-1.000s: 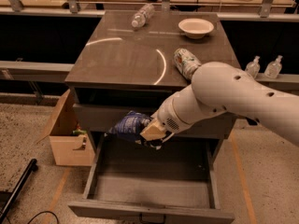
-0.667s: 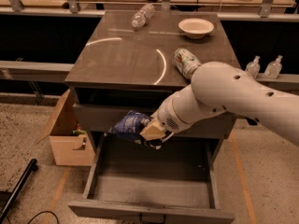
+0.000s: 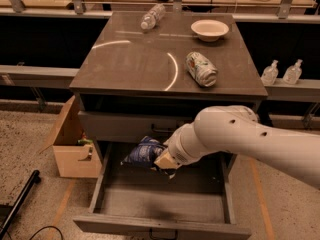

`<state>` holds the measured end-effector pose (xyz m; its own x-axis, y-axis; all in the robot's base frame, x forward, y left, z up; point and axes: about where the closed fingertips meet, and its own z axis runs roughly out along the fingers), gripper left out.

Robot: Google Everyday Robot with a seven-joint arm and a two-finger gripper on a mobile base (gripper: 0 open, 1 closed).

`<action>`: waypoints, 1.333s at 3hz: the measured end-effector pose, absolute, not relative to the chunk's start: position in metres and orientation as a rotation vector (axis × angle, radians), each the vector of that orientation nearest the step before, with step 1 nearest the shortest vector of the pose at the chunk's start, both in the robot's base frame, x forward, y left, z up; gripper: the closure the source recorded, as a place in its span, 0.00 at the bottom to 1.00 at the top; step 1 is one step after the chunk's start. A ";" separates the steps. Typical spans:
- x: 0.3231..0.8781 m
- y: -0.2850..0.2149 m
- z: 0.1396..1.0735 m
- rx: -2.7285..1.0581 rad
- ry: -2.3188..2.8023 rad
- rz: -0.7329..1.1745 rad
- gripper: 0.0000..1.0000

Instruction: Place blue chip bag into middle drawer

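The blue chip bag, now just above the open middle drawer, will be let go by my gripper on the middle drawer's bottom, near its centre (image 3: 151,188) behind the small handle.
The blue chip bag (image 3: 143,153) is a crumpled dark-blue foil bag with white print. My gripper (image 3: 164,163) is shut on its right end and holds it just above the back left of the open middle drawer (image 3: 160,202). The drawer is pulled far out, wide, shallow and dark grey, with a small handle on its front edge. My white arm (image 3: 250,139) reaches in from the right across the drawer's right side. The closed drawer front above (image 3: 125,126) has a black handle.
On the cabinet top (image 3: 135,59) lie a white-green crushed can (image 3: 201,69), a white bowl (image 3: 210,29) and a plastic bottle (image 3: 152,16). An open cardboard box (image 3: 72,144) stands on the floor left of the cabinet. Two pump bottles (image 3: 281,73) stand on a ledge at right.
My arm has come lower and the bag with it, from the level of the upper drawer front down to just over the open drawer.
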<state>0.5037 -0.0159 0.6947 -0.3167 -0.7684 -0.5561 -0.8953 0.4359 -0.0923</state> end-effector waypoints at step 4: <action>0.521 -0.031 0.508 -1.410 2.149 0.299 1.00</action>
